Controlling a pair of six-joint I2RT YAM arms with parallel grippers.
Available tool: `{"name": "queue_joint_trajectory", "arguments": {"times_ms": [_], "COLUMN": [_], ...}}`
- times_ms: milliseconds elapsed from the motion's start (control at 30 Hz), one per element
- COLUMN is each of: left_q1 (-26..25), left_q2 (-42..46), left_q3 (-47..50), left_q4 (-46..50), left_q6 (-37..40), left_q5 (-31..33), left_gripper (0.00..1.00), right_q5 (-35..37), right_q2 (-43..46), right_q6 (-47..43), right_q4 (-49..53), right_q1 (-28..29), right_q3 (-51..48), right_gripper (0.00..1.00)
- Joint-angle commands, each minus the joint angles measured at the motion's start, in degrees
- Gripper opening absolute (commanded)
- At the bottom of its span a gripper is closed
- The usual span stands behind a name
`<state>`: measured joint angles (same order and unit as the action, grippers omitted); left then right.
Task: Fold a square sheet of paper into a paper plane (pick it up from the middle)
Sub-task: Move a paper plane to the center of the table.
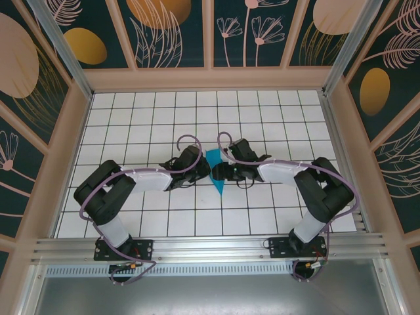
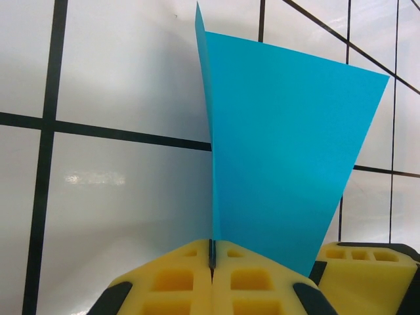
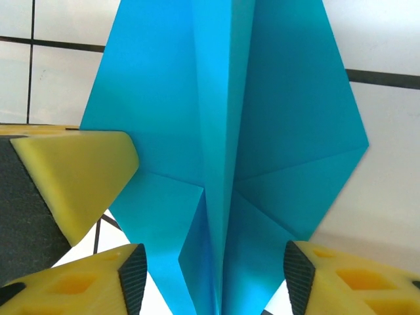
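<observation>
The paper plane's inner flap stands open from the centre keel, so my right gripper needs to pinch flap and keel together (image 3: 215, 279) while my left gripper backs away.
The teal-blue sheet of paper (image 1: 215, 172) is folded into a pointed paper plane shape with a centre crease and sits mid-table between the two arms. My left gripper (image 1: 199, 172) is shut on it. In the left wrist view the yellow fingertips (image 2: 190, 279) press together on a thin upright fold of the paper (image 2: 282, 164). My right gripper (image 3: 213, 282) is open, and its two pads stand on either side of the plane's centre keel (image 3: 223, 131) without touching it. A left finger (image 3: 72, 177) shows beside the wing.
The white gridded table (image 1: 131, 125) is walled by pinkish panels on three sides. An aluminium rail (image 1: 210, 246) runs along the near edge by the arm bases. A right gripper finger (image 2: 367, 275) sits close beside the left one.
</observation>
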<state>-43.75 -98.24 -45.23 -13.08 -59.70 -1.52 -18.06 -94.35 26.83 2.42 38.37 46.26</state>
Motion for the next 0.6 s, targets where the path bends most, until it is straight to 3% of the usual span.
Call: {"name": "queue_joint_trajectory", "arguments": {"times_ms": [0, 300, 567], "left_q1": [0.51, 0.51, 0.5], "left_q2": [0.77, 0.55, 0.36], "left_q3": [-0.03, -0.7, -0.75], "left_q4": [-0.2, 0.34, 0.5], "left_q6": [-0.29, -0.11, -0.19], "left_q5": [-0.57, -0.66, -1.03], "left_gripper": [0.0, 0.0, 0.0], "right_q5": [1.6, 3.51, 0.57], "right_q2": [-0.45, -1.48, -1.37], "right_q6": [-1.37, -2.66, -2.75], "right_q4": [1.77, 2.79, 1.6], "right_q1": [0.65, 1.34, 1.88], "right_q3": [1.6, 2.69, 2.39], "right_gripper": [0.64, 0.68, 0.5]}}
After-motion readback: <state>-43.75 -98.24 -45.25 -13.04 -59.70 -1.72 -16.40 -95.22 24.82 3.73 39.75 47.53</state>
